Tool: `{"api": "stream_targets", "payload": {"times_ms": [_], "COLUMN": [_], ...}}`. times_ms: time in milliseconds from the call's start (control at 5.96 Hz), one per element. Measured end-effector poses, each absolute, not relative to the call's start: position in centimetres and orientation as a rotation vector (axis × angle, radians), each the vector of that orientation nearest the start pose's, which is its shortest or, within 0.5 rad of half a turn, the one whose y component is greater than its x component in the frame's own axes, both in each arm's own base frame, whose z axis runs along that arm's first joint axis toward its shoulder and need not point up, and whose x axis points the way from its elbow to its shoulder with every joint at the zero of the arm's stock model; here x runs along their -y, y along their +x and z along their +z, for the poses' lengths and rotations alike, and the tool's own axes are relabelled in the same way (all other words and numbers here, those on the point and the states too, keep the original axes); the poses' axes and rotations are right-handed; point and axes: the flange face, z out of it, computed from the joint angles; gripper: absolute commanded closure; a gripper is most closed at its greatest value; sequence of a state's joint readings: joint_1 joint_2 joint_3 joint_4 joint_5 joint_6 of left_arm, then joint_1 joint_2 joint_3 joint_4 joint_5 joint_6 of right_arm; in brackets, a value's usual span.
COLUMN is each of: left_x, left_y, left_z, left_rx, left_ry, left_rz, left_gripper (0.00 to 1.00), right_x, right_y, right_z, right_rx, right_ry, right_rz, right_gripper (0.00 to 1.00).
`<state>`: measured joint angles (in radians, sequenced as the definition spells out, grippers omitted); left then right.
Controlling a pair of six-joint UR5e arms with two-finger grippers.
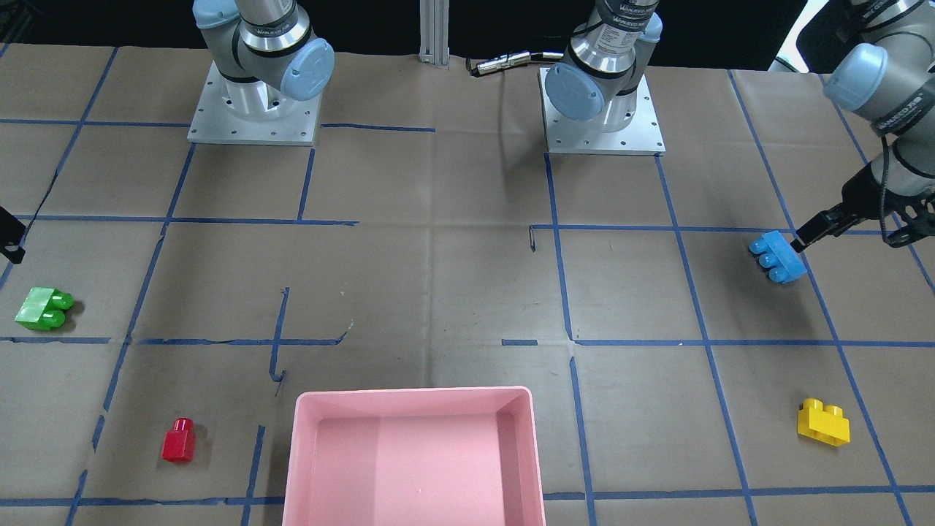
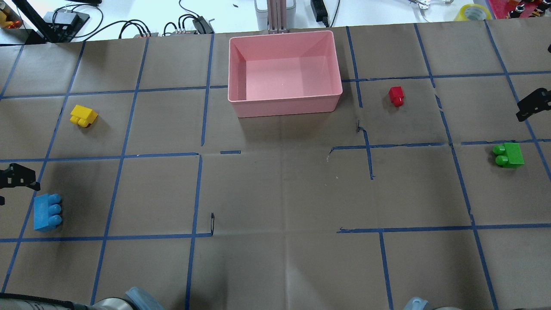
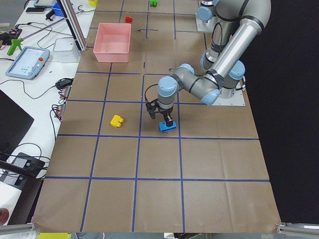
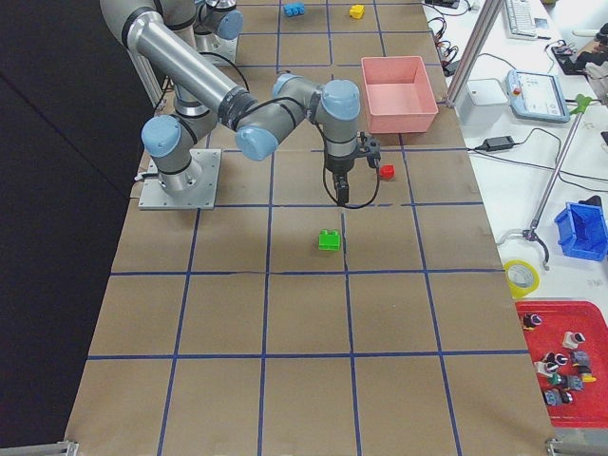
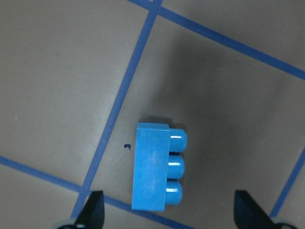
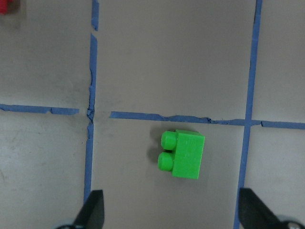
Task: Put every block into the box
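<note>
The green brick is next for my right gripper, which should go to it and close across the brick's studs and opposite side (image 1: pixel 47 307) (image 6: pixel 182 155).
The blue three-stud brick (image 2: pixel 46 212) lies on its side at the table's left. My left gripper (image 2: pixel 17 176) hovers just above it, open and empty; the wrist view shows the brick (image 5: pixel 157 167) between the spread fingertips. The green brick (image 2: pixel 509 155) lies at the right. My right gripper (image 2: pixel 533 103) hangs open and empty above and beyond it; the brick (image 6: pixel 183 154) shows in the right wrist view. The red brick (image 2: pixel 396 95) and the yellow brick (image 2: pixel 83 116) lie on the table. The pink box (image 2: pixel 284 103) stands empty at the far middle.
Brown paper with a blue tape grid covers the table (image 2: pixel 275 193). Both arm bases (image 1: pixel 256 109) stand at the robot's side. Cables and devices (image 2: pixel 189 23) lie beyond the far edge, behind the box.
</note>
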<state>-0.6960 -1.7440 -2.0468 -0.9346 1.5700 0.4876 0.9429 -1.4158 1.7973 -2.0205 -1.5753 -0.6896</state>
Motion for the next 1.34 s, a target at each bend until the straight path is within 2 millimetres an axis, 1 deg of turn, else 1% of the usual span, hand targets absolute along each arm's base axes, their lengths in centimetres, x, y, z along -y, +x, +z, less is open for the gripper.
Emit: {"api": "stream_targets", "payload": {"times_ms": [168,336,504,672,1007,1175,1343], "left_x": [41.3,41.2,41.1,41.3,41.5,41.5,41.5], "left_y": [29.3,30.1,30.5,30.4,30.3,30.3,30.2], "left_z": [21.1,18.9,18.2,18.2,17.9,17.5,17.3], "left_rx": [-3.093,-3.103,-3.109,-3.12,-3.144,-3.152,-3.155], "left_ry": [-0.62,-0.644,-0.653,-0.655,-0.66,-0.662,-0.663], "left_rz": [0.013,0.014,0.003,-0.018,-0.04,-0.033,-0.025], "left_gripper": [0.05,0.04,0.04,0.04,0.04,0.04,0.04], "right_x": [51.3,51.6,51.9,51.9,51.6,51.7,51.6], "right_y": [-22.1,-23.0,-23.6,-24.4,-26.2,-26.6,-26.7], "right_z": [31.2,28.6,26.7,25.2,23.3,22.3,21.7], "right_rx": [-3.169,-3.169,-3.167,-3.16,-3.156,-3.152,-3.149], "right_ry": [-0.061,-0.041,-0.031,0.009,0.124,0.14,0.144], "right_rz": [-0.054,-0.06,-0.054,-0.035,-0.024,-0.018,-0.011], "right_gripper": [0.01,0.01,0.02,0.02,0.01,0.01,0.01]}}
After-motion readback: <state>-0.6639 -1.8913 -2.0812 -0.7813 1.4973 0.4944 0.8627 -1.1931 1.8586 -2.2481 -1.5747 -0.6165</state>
